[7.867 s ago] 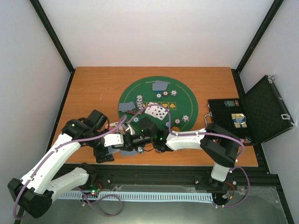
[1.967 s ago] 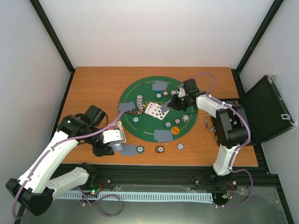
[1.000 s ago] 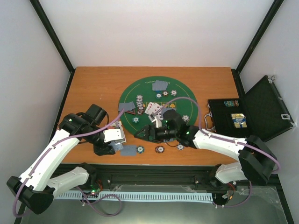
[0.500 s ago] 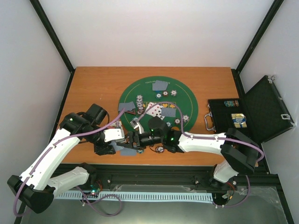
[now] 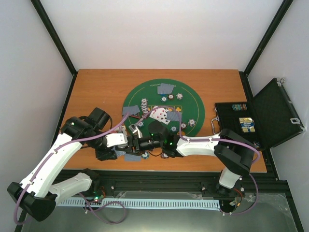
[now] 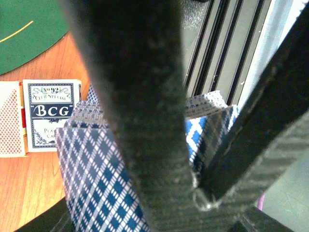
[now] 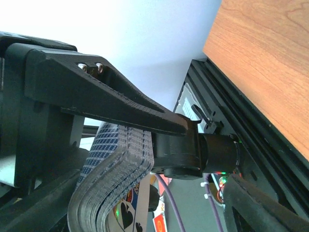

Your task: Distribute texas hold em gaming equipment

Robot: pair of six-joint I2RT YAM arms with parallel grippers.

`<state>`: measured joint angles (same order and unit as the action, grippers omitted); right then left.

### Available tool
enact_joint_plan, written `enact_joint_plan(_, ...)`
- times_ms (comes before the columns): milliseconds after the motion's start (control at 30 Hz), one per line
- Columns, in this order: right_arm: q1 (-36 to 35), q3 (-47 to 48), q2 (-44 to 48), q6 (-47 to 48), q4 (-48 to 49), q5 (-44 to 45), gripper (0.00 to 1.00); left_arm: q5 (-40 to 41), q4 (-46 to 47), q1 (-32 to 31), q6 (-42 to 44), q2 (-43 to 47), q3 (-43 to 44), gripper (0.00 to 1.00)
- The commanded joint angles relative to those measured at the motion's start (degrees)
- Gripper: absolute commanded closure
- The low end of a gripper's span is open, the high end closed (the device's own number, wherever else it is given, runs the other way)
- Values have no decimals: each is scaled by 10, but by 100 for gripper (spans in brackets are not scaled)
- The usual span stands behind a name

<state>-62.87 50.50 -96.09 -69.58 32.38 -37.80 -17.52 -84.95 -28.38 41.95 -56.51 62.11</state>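
Next, my left gripper lets go of the deck of playing cards on the bare wood (image 5: 102,148) (image 6: 35,179) beside the BCG card box. The deck is now just off the green mat.
My left gripper (image 5: 114,152) is shut on a deck of grey-blue-backed playing cards (image 6: 96,174) just off the green mat's near left rim; its fingers (image 6: 145,121) pinch the stack. The right gripper (image 5: 135,144) has reached the same deck (image 7: 108,181), which bows between its spread fingers (image 7: 263,208); it stands open. On the mat (image 5: 193,108) lie face-down cards (image 5: 166,88), another pair (image 5: 130,110), face-up cards (image 5: 161,115) and striped chips (image 5: 192,122). One card (image 5: 132,157) and three chips (image 5: 165,154) lie on the wood.
A black case (image 5: 251,123) stands open at the table's right edge. A card box marked BCG (image 6: 50,113) lies on the wood beside the left gripper. The two arms crowd the near left; the table's front edge and metal rail (image 7: 227,106) are close.
The right arm has swung left from the mat to the deck in my left gripper, and its jaws have opened. The left arm has stayed put.
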Motion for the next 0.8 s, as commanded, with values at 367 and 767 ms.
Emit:
enact_joint_plan(367,18,-74,22,-47,52,38,55,-62,10,-4,-8,8,59,63)
enact_joint_plan(767,33,-64,63,12,-69,47,53,-51,0,-5,5,14,50,61)
